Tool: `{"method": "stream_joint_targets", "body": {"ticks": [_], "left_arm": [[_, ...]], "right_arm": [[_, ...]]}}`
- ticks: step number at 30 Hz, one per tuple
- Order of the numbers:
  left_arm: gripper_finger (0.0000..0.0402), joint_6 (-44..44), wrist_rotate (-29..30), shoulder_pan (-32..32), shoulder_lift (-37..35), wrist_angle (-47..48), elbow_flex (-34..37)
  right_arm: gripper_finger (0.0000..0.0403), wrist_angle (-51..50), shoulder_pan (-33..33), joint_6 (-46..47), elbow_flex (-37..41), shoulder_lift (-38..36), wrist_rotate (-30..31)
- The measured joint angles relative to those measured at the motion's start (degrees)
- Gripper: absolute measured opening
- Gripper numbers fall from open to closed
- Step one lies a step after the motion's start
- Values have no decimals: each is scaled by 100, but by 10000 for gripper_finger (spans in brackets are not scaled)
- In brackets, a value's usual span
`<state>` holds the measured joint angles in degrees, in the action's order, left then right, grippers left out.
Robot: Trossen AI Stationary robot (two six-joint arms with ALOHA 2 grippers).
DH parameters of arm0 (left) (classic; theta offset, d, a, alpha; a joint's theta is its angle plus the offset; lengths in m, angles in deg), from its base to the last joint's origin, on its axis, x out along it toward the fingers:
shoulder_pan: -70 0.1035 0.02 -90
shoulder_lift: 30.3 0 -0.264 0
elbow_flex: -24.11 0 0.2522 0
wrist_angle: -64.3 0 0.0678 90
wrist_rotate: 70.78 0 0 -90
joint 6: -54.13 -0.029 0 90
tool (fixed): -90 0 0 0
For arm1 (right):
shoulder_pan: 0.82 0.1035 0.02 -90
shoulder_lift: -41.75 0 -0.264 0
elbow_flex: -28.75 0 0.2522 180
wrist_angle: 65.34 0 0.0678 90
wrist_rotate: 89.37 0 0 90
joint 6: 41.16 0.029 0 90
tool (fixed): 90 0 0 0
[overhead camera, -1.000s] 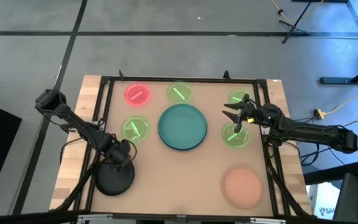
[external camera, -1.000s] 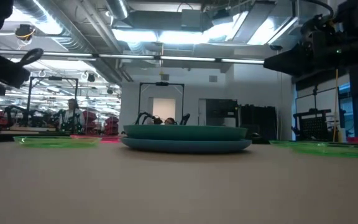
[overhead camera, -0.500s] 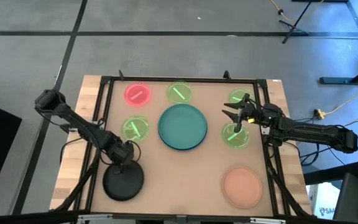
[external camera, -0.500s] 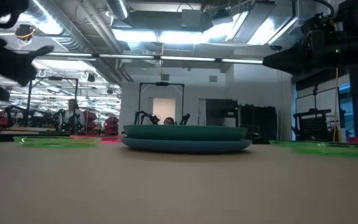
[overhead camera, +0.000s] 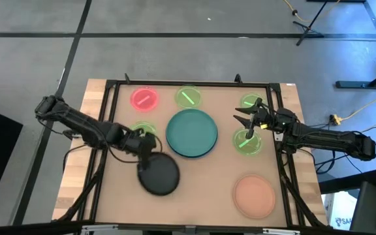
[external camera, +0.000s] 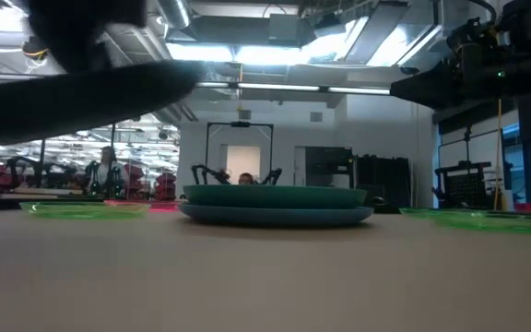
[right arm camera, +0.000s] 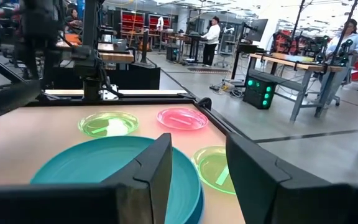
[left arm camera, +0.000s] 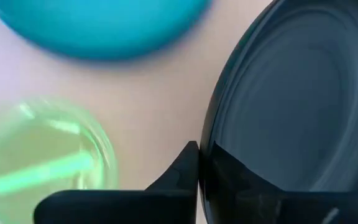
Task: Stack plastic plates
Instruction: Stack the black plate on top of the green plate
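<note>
I will release the black plate, now held well above the table, from my left gripper on top of the large teal plate (overhead camera: 193,132) at the table's centre.
My left gripper (overhead camera: 142,147) is shut on a black plate (overhead camera: 158,175) and holds it over the table's near-left middle; the low view shows that black plate (external camera: 72,92) well above the table. A large teal plate (overhead camera: 191,132) sits on a blue one (external camera: 275,216) at the centre. A pink-red plate (overhead camera: 144,98) and green plates (overhead camera: 188,97) (overhead camera: 250,102) lie on the table at the back. Another green plate (overhead camera: 142,129) lies partly under my left arm. My right gripper (overhead camera: 240,121) hangs open above a green plate (overhead camera: 248,142), right of the teal plate. My left gripper pinches the black plate's rim (left arm camera: 207,168) on the side nearest the arm, coming slanting down from the table's left. One finger (left arm camera: 182,171) shows against the rim's outside; the other shows against the plate's inner face. The plate is lifted clear and sticks out past the fingers, tilted.
A peach plate (overhead camera: 254,196) lies at the near right. A black frame (overhead camera: 188,83) borders the tabletop. Bare table shows at the near middle, between the black and peach plates. People and benches stand in the room beyond.
My left gripper has taken hold of the black plate, which lay near the table's near-left corner. It has lifted the plate clear and carried it up and toward the table's right, toward the teal plate. The green plate beside the teal one is now partly covered by the arm.
</note>
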<state>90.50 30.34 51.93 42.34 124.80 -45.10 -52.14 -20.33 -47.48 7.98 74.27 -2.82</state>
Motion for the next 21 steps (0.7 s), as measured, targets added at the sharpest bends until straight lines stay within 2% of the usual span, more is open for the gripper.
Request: {"method": "stream_joint_targets", "body": {"ticks": [4, 9, 12, 21], "left_arm": [[9, -534, 693, 463, 0, -477, -61], [9, -1181, 1067, 1173, 35, -1519, 118], [9, -1456, 1072, 1630, 35, -2377, 316], [10, -1761, 534, 2769, 371, -3903, 921]], "right_arm": [[147, 0, 0, 1, 0, 0, 95], [147, 1, -2, 154, 0, 1, 148], [147, 2, -2, 178, 0, 0, 149], [147, -1, 0, 179, 0, 2, 276]]}}
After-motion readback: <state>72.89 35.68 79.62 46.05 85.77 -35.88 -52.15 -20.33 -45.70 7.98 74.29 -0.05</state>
